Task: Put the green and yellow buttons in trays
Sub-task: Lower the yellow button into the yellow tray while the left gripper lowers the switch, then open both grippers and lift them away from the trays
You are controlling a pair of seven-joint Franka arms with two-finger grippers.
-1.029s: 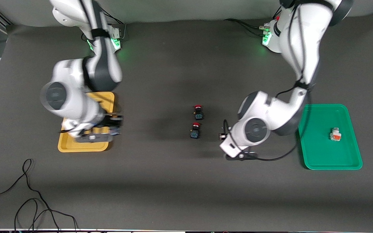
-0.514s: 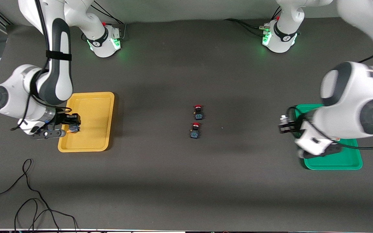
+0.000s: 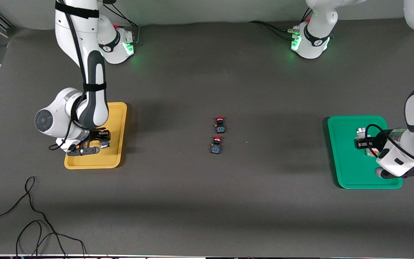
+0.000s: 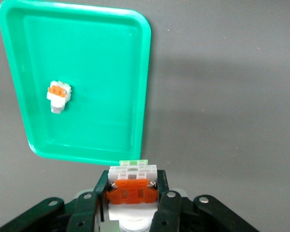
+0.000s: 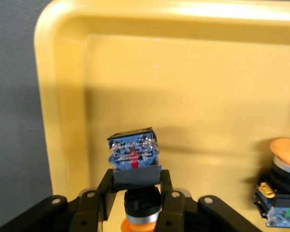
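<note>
The robot's left gripper should release the white button between the second button and the green tray's side (image 3: 349, 152) (image 4: 105, 96) that faces the red-capped switches.
My left gripper (image 4: 133, 181) is shut on a white button with an orange face (image 4: 132, 187). It holds the button up, over the green tray (image 3: 343, 144), as the front view shows (image 3: 362, 138). A second white and orange button (image 4: 58, 95) lies in that green tray (image 4: 101, 58). My right gripper (image 5: 136, 181) is shut on a dark button with a yellow-orange cap (image 5: 134, 162), over the yellow tray (image 5: 193, 77). In the front view this gripper (image 3: 102, 141) is over the yellow tray (image 3: 116, 118). A second yellow-capped button (image 5: 282, 186) stands in that tray.
Two dark switches with red caps (image 3: 220, 124) (image 3: 217, 144) stand mid-table, one nearer the front camera than the other. Loose black cables (image 3: 34, 223) lie near the front edge at the right arm's end.
My left gripper has carried its white button from over the bare table to over the green tray. My right gripper has shifted about over the yellow tray with its button.
</note>
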